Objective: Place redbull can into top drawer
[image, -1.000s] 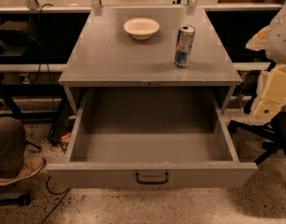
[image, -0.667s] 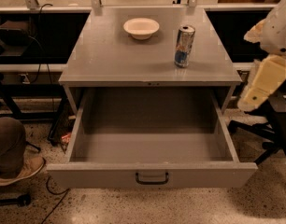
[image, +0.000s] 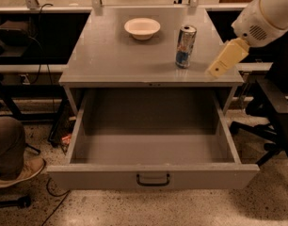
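My gripper moves to the grey cabinet top next and closes around the middle of the redbull can (image: pixel 185 47).
The redbull can (image: pixel 185 46) stands upright on the grey cabinet top (image: pixel 111 55), right of centre. The top drawer (image: pixel 153 175) is pulled fully open below it, with a dark handle at the front centre and nothing inside. My gripper (image: pixel 222 62) reaches in from the upper right on a white arm. It hangs above the right edge of the cabinet top, a short way right of the can and apart from it. It holds nothing.
A shallow white bowl (image: pixel 142 28) sits on the cabinet top behind and left of the can. A person's leg and shoe (image: pixel 14 161) are on the floor at the left. A dark chair (image: pixel 271 112) stands at the right.
My arm has swung leftward from beside the cabinet's right side to over its right edge, closer to the can. The can, bowl and drawer have not moved.
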`<state>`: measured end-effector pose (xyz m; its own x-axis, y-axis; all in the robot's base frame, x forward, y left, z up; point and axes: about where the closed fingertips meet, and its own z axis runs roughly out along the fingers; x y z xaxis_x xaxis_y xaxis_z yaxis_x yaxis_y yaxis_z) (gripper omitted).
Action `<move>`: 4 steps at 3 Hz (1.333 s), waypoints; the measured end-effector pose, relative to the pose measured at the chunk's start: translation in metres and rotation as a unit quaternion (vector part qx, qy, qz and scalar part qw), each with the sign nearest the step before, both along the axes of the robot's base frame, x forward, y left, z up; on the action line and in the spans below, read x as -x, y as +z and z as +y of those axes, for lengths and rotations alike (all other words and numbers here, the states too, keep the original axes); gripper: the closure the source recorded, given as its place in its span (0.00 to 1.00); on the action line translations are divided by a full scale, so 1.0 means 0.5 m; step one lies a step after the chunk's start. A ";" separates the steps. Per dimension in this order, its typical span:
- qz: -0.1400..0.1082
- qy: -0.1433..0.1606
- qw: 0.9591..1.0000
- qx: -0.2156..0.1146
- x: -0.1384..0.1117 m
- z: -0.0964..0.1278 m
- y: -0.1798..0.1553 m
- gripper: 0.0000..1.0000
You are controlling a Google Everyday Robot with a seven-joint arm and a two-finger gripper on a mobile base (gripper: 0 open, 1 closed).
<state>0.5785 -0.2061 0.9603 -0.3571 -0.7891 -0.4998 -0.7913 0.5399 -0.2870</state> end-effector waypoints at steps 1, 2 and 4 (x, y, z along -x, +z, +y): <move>0.000 -0.007 1.000 -0.007 -0.008 0.003 -0.002 0.00; -0.001 -0.008 1.000 -0.010 -0.011 0.004 -0.004 0.00; -0.027 -0.050 0.989 -0.134 -0.151 0.070 -0.099 0.00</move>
<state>0.6541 -0.1711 0.9109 -0.3937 -0.5866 -0.7077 -0.7167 0.6780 -0.1634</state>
